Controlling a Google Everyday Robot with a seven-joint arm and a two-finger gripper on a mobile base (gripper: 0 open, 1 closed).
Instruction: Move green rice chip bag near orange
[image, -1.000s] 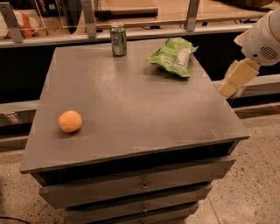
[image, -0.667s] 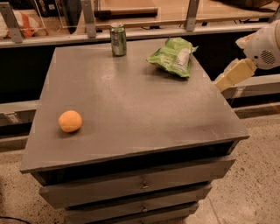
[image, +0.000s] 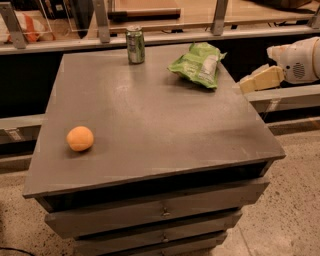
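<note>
The green rice chip bag's white label patch (image: 208, 71) should be the next place my gripper goes to and closes on.
The green rice chip bag (image: 199, 65) lies crinkled, with a white label patch, near the back right of the grey cabinet top (image: 150, 115). The orange (image: 80, 138) sits near the front left edge, far from the bag. My gripper (image: 246, 85) reaches in from the right edge of the view, its pale fingers pointing left, just beyond the cabinet's right side and to the right of the bag, apart from it.
A small green soda can (image: 135, 45) stands upright at the back of the top, left of the bag. Behind the cabinet runs a rail with metal posts (image: 101, 20). Drawers (image: 160, 210) fill the cabinet front. Speckled floor lies around it.
The gripper has tilted more level, its fingertips rising a little, and shifted sideways, still beside the cabinet's right edge. The bag, orange and can have not moved.
</note>
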